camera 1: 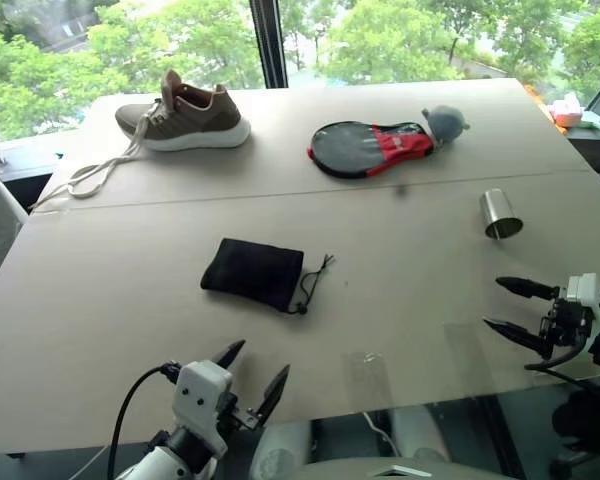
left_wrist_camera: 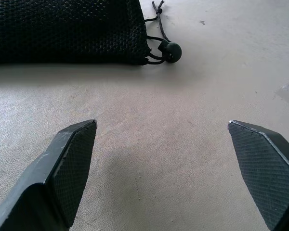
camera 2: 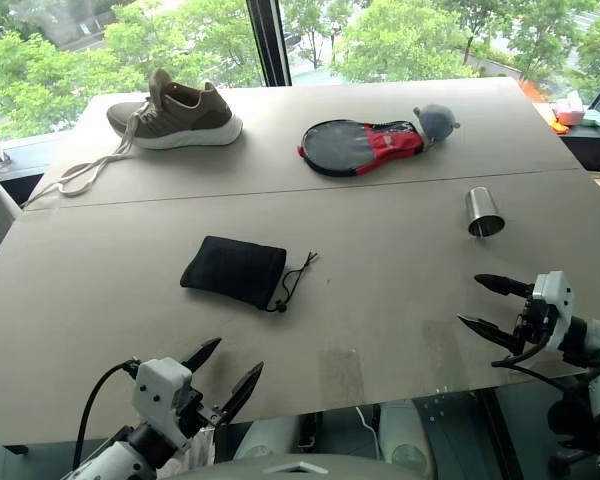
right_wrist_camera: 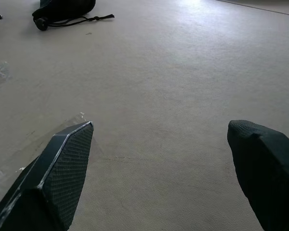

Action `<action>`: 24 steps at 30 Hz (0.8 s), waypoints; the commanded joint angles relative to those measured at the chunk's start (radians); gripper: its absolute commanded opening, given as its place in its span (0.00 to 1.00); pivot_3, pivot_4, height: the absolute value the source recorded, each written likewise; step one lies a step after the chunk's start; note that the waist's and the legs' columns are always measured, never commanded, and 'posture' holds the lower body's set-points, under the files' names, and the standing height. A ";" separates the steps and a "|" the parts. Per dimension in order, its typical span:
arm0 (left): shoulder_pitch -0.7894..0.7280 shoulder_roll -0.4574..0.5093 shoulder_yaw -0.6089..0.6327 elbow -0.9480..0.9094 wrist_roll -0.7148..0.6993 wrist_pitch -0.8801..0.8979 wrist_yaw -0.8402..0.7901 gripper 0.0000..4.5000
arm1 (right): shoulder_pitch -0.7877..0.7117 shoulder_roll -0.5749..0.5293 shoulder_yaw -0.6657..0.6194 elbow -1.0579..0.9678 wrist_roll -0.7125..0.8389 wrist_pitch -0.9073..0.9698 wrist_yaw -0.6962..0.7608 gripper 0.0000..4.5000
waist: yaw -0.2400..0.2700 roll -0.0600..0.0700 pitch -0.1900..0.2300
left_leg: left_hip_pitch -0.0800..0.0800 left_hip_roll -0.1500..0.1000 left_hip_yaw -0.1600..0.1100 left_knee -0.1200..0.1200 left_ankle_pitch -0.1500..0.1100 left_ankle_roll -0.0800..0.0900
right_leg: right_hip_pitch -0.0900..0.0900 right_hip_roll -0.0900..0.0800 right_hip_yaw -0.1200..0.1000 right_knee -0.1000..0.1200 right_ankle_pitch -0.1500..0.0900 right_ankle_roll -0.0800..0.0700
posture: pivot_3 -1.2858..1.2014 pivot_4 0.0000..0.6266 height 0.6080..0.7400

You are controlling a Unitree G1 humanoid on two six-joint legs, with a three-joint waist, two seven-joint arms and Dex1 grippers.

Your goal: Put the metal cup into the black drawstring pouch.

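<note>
My left gripper is about to close on the near corner [camera 1: 287, 304] [left_wrist_camera: 138, 57] of the black drawstring pouch's opening, beside the toggle, to hold it ready for the metal cup.
The metal cup [camera 1: 500, 214] is a small shiny steel cylinder lying tilted on the table at the right, its open mouth toward me. The black drawstring pouch [camera 1: 253, 273] lies flat in the middle of the table, its cord and toggle [left_wrist_camera: 171, 49] at its right end. My left gripper [camera 1: 256, 373] hangs open over the near table edge, in front of the pouch and apart from it. My right gripper [camera 1: 501, 305] stands open at the right, nearer to me than the cup, its fingers pointing left. Neither holds anything.
A brown shoe [camera 1: 184, 117] with long loose laces sits at the far left. A black-and-red paddle-shaped case [camera 1: 370, 147] with a grey ball lies at the far middle. A seam crosses the table [camera 1: 110, 300] behind the pouch. Windows stand beyond the far edge.
</note>
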 commanded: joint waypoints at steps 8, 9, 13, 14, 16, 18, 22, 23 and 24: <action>-0.004 0.013 0.002 -0.054 -0.029 -0.003 -0.003 1.00 | 0.000 -0.007 -0.023 -0.079 0.032 0.024 -0.021 1.00 | 0.001 0.000 0.000 | 0.000 0.000 0.000 0.000 0.000 0.000 | 0.000 0.000 0.000 0.000 0.000 0.000 | 0.52 0.24 1.00; -0.005 0.014 0.003 -0.054 -0.031 -0.002 -0.003 1.00 | 0.001 -0.007 -0.023 -0.083 0.031 0.026 -0.024 1.00 | 0.001 0.000 0.000 | 0.000 0.000 0.000 0.000 0.000 0.000 | 0.000 0.000 0.000 0.000 0.000 0.000 | 0.52 0.24 1.00; -0.007 0.013 -0.005 -0.061 -0.038 0.005 0.002 1.00 | 0.002 -0.007 -0.022 -0.099 0.032 0.036 -0.036 1.00 | 0.002 0.000 0.000 | 0.000 0.000 0.000 0.000 0.000 0.000 | 0.000 0.000 0.000 0.000 0.000 0.000 | 0.52 0.24 1.00; -0.008 0.012 -0.006 -0.062 -0.038 0.005 0.003 1.00 | 0.003 -0.006 -0.022 -0.102 0.032 0.038 -0.038 1.00 | 0.002 0.000 0.000 | 0.000 0.000 0.000 0.000 0.000 0.000 | 0.000 0.000 0.000 0.000 0.000 0.000 | 0.52 0.24 1.00; -0.010 0.012 -0.008 -0.064 -0.037 0.008 0.003 1.00 | 0.003 -0.004 -0.021 -0.109 0.033 0.042 -0.040 1.00 | 0.002 0.000 0.000 | 0.000 0.000 0.000 0.000 0.000 0.000 | 0.000 0.000 0.000 0.000 0.000 0.000 | 0.52 0.24 1.00; -0.013 0.012 -0.008 -0.066 -0.038 0.010 0.002 1.00 | 0.003 -0.002 -0.020 -0.117 0.035 0.046 -0.042 1.00 | 0.003 0.000 0.000 | 0.000 0.000 0.000 0.000 0.000 0.000 | 0.000 0.000 0.000 0.000 0.000 0.000 | 0.52 0.24 1.00; -0.017 0.013 -0.009 -0.066 -0.039 0.011 0.000 1.00 | 0.005 0.001 -0.018 -0.129 0.040 0.052 -0.041 1.00 | 0.003 0.000 0.000 | 0.000 0.000 0.000 0.000 0.000 0.000 | 0.000 0.000 0.000 0.000 0.000 0.000 | 0.52 0.24 1.00; -0.018 0.013 -0.009 -0.066 -0.039 0.011 0.000 1.00 | 0.006 0.001 -0.018 -0.132 0.040 0.053 -0.041 1.00 | 0.004 0.000 0.000 | 0.000 0.000 0.000 0.000 0.000 0.000 | 0.000 0.000 0.000 0.000 0.000 0.000 | 0.52 0.24 1.00; -0.020 0.013 -0.009 -0.067 -0.039 0.012 0.000 1.00 | 0.007 0.001 -0.018 -0.135 0.041 0.054 -0.041 1.00 | 0.004 0.000 0.000 | 0.000 0.000 0.000 0.000 0.000 0.000 | 0.000 0.000 0.000 0.000 0.000 0.000 | 0.52 0.24 1.00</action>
